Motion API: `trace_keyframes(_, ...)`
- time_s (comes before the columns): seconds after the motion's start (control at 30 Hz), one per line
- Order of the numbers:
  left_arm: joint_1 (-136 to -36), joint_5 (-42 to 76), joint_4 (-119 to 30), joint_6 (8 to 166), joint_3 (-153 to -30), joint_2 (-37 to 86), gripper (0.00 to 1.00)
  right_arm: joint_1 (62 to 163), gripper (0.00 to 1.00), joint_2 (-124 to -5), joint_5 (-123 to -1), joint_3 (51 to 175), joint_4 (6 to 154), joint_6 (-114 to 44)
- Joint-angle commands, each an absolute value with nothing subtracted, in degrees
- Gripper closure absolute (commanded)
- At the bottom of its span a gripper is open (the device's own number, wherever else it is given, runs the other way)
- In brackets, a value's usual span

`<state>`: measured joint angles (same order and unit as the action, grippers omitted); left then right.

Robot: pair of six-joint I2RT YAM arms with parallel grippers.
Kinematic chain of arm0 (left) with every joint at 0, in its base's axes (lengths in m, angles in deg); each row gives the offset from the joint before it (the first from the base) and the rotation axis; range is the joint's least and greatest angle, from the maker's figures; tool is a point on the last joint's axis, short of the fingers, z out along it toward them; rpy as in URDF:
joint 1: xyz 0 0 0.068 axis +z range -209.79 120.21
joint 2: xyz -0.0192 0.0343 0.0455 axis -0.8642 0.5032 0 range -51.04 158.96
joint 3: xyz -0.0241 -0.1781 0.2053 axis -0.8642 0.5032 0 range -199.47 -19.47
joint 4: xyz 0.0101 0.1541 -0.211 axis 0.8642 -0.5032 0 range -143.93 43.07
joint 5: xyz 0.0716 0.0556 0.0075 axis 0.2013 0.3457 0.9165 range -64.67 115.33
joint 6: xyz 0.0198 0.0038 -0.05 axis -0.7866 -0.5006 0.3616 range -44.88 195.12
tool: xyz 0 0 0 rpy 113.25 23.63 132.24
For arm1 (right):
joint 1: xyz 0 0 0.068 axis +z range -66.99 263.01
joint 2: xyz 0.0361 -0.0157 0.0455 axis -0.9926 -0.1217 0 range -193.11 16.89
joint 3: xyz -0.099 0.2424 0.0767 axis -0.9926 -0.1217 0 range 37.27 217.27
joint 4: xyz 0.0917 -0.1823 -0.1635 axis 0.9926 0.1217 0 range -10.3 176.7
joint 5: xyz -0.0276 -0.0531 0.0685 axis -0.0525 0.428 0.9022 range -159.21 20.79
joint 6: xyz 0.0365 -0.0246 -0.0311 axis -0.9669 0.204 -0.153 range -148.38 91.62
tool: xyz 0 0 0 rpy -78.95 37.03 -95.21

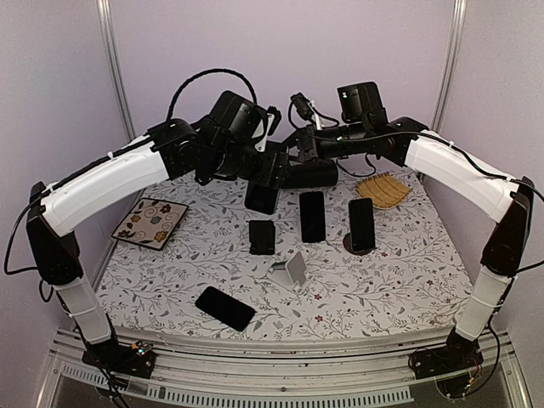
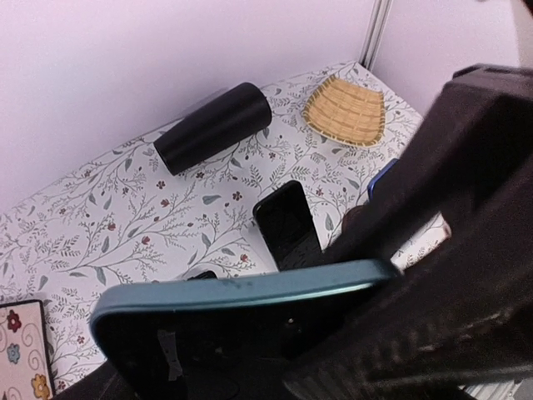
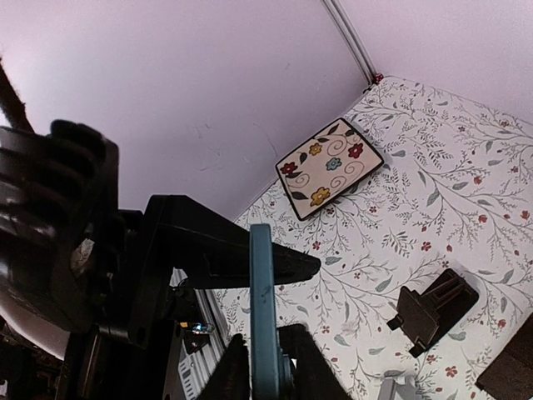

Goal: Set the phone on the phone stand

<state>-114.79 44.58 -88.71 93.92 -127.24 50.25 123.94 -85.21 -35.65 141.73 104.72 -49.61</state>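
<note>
My left gripper should release the teal-edged phone on the black stand (image 1: 263, 231) (image 2: 204, 277), so that the phone leans against the upright back of the stand.
A teal-edged phone (image 1: 261, 198) hangs in the air at the back centre, between the two arms. My left gripper (image 1: 270, 174) is shut on it from above. In the left wrist view the phone's edge (image 2: 241, 287) runs across the frame against a ribbed finger (image 2: 433, 250). My right gripper (image 3: 265, 346) is opening around the phone (image 3: 262, 292), one finger on each face. In the top view it (image 1: 293, 157) meets the left gripper. A small grey phone stand (image 1: 293, 269) sits empty at mid-table, and its top shows in the right wrist view (image 3: 398, 388).
Other dark phones lie on the floral cloth (image 1: 312, 216) (image 1: 224, 308), and one (image 1: 361, 223) leans on a round base. Also here are a black stand (image 3: 433, 308), a black cylinder (image 2: 212, 127), a wicker tray (image 2: 346, 110) and a flowered plate (image 1: 151, 221).
</note>
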Motion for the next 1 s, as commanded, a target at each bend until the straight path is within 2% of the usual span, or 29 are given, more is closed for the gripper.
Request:
trace_keyframes(0.0,-114.5,44.4,-87.1,95.1,-127.1,50.9,0.65,124.2,0.65,-84.9,-36.7,143.8,102.9,-49.5)
trace_keyframes(0.07,-114.5,44.6,-85.0,95.7,-125.4,50.1,0.66,123.2,0.5,-84.1,-36.4,142.8,101.9,-50.6)
trace_keyframes(0.13,-114.5,45.2,-82.5,96.4,-123.2,49.3,0.67,121.8,0.4,-82.5,-36.2,140.1,99.7,-52.6)
trace_keyframes(0.3,-114.4,49.2,-76.1,99.0,-117.2,48.2,0.68,119.7,0.27,-76.7,-40.6,135.1,97.7,-54.8)
trace_keyframes(0.5,-113.1,53.8,-66.9,102.5,-108.6,47.9,0.68,117.9,0.22,-69.0,-47.2,128.1,95.3,-56.5)
trace_keyframes(0.97,-112.4,62.0,-44.5,101.0,-97.2,54.9,0.66,117.6,0.21,-55.2,-52.2,116.1,92.1,-57.8)
